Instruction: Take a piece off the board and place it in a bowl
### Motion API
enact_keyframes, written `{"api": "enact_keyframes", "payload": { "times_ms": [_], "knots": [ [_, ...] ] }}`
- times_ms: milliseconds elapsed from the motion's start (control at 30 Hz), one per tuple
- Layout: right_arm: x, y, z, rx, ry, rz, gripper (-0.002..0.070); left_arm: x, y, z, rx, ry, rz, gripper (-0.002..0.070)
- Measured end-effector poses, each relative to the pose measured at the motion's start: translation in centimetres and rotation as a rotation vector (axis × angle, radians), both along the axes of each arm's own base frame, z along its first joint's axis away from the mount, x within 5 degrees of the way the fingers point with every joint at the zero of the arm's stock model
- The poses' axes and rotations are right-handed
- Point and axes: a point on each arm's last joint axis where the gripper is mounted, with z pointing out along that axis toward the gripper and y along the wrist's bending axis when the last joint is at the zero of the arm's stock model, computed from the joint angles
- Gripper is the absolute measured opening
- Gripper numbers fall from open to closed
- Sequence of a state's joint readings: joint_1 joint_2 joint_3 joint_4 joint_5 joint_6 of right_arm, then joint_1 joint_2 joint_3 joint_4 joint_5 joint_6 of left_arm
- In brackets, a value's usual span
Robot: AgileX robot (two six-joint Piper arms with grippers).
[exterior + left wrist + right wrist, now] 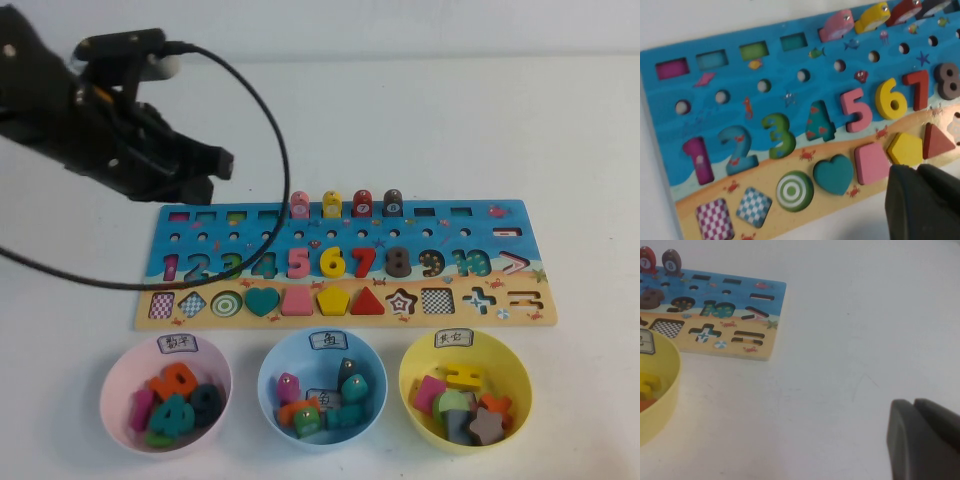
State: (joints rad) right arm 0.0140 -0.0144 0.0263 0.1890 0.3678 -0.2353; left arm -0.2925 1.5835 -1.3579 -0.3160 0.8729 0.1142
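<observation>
My left gripper needs to close its fingers on the upper part of the pink peg (pixel 300 199) (pixel 841 21), which is beside the yellow peg in the board's far row.
The pink peg (pixel 299 205) stands upright in the board's (pixel 440 235) far row, leftmost of a row with yellow, red and brown pegs. It also shows in the left wrist view (pixel 837 25) on the board (pixel 780 65). The light blue bowl (pixel 264 390) with a white label sits in front of the board's middle and holds several pieces. My left gripper (pixel 208 165) hovers shut and empty over the board's far left end; in its wrist view (pixel 916 170) it is near the pink square. My right gripper (pixel 913 404) is shut over bare table, out of the high view.
A pink bowl (pixel 112 385) sits front left and a yellow bowl (pixel 410 385) front right, both holding pieces. The left arm's black cable (pixel 270 120) loops over the board's left half. The yellow bowl (pixel 670 385) and the board's right end (pixel 775 290) show in the right wrist view.
</observation>
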Motion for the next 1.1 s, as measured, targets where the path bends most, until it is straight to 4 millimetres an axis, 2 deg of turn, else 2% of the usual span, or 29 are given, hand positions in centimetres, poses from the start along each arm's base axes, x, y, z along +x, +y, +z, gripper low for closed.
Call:
{"api": "enact_keyframes", "payload": {
  "times_ms": [267,533,800,933,1100],
  "knots": [
    [0.0,0.0,0.0,0.0,0.0,0.0,-0.0017,5.3,-4.2,-1.5,0.065,0.068,-0.048,-0.0005],
    [0.0,0.0,0.0,0.0,0.0,0.0,-0.0017,8.8,-8.0,-2.8,0.123,0.09,-0.092,-0.0005],
    [0.0,0.0,0.0,0.0,0.0,0.0,-0.0017,11.1,-9.0,-4.8,0.158,0.107,-0.1,-0.0005],
    [0.0,0.0,0.0,0.0,0.0,0.0,-0.0017,11.5,-9.0,-5.7,0.188,0.116,-0.099,-0.0005],
    [0.0,0.0,0.0,0.0,0.0,0.0,-0.0017,11.5,-8.7,-6.0,0.228,0.12,-0.1,-0.0005]
  ]
}}
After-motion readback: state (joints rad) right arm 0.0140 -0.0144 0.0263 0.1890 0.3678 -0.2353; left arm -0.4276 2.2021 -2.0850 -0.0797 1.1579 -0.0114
